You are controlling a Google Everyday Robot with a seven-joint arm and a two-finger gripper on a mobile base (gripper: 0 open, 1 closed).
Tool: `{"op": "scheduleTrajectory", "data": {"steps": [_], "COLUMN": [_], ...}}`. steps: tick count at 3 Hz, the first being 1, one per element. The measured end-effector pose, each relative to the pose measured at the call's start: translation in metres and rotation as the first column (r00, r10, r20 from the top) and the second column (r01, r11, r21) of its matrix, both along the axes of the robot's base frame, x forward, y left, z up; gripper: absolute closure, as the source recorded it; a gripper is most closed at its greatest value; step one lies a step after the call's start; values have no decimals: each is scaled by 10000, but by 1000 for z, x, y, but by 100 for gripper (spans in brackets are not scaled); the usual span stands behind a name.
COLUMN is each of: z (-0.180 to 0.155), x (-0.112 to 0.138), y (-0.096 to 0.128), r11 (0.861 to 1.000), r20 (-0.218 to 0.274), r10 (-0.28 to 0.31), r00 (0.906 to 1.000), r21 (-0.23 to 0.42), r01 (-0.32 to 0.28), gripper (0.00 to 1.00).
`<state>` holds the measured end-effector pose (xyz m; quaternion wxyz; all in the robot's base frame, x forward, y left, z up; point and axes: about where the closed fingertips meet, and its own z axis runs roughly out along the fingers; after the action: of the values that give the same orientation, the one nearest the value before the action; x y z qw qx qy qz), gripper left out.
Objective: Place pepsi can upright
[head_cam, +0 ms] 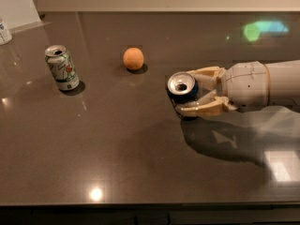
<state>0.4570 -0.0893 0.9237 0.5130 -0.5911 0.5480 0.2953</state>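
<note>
Next, I release the pepsi can upright on the dark tabletop [174, 121] slightly before the orange ball.
The pepsi can [181, 89] is dark blue with a silver top. It is tilted, its open top facing left and towards the camera, right of the table's middle. My gripper [191, 92] reaches in from the right and is shut on the can, one cream finger [206, 72] behind it and one [202, 108] in front. The can's lower end is at or just above the dark tabletop [140, 144]; the fingers hide most of its body.
A white and green can [62, 68] stands upright at the left. An orange ball [133, 58] lies behind and left of the pepsi can. A white object [4, 32] sits at the far left edge. The table's front edge runs along the bottom.
</note>
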Motion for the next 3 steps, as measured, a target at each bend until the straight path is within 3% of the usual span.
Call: {"op": "scheduleTrajectory", "data": {"steps": [2, 3], "z": [8, 2], "x": [10, 14], "y": [4, 8], "r11": [9989, 9945], "r20": [-969, -1705], "r10": [-26, 52], "r00": [9953, 9853], "r21": [471, 1036], "r01": [72, 126], "gripper": [100, 100]}}
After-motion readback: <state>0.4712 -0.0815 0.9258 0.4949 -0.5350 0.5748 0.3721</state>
